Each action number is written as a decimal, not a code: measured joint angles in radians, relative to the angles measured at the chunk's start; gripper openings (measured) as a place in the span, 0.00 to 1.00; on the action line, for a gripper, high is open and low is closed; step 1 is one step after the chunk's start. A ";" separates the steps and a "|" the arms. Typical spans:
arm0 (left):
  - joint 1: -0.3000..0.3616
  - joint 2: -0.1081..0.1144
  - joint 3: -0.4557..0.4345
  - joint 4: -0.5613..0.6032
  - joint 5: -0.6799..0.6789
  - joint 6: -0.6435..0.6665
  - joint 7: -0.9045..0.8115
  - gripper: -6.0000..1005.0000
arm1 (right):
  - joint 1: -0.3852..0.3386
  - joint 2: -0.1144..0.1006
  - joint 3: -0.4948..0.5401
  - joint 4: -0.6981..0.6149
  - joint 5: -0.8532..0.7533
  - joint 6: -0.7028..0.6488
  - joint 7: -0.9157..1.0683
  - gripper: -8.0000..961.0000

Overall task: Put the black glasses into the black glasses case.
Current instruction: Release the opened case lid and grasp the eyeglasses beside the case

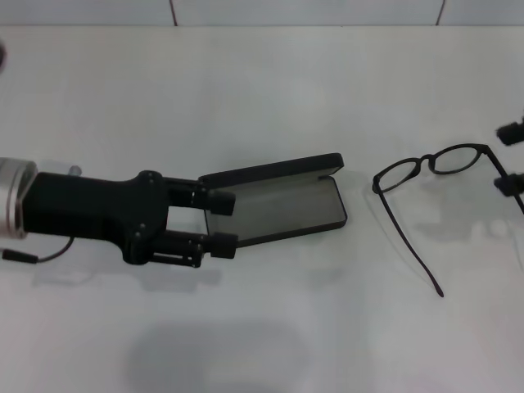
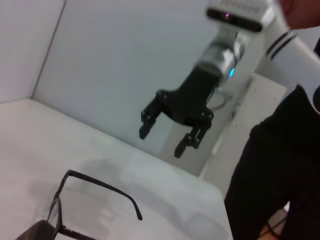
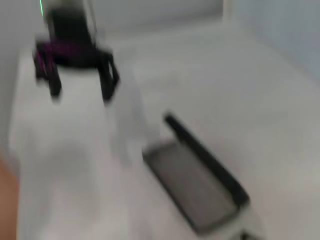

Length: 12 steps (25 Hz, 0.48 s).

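The bridge [image 1: 427,159] of the black glasses, between the lenses, is the next spot my right gripper should go to and close on.
The black glasses case [image 1: 282,203] lies open on the white table [image 1: 270,327], lid up at the back, grey lining showing. My left gripper [image 1: 222,223] is open, its two fingertips at the case's left end; I cannot tell if they touch it. The black glasses [image 1: 432,164] lie to the right of the case, apart from it, one temple arm reaching toward the table's front. My right gripper [image 1: 509,157] is open at the right edge, just right of the glasses. The left wrist view shows the glasses [image 2: 95,192] and the right gripper [image 2: 167,135] above the table. The right wrist view shows the case [image 3: 197,180] and the left gripper [image 3: 77,90].
A white wall [image 1: 246,10] runs along the back of the table. The table's right edge [image 2: 220,200] drops off beyond the glasses, and a person in black [image 2: 280,165] stands past the front edge.
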 joint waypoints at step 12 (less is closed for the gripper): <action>-0.003 -0.022 -0.023 -0.075 0.014 -0.008 0.057 0.64 | 0.330 0.109 -0.357 0.038 -0.622 0.071 0.119 0.66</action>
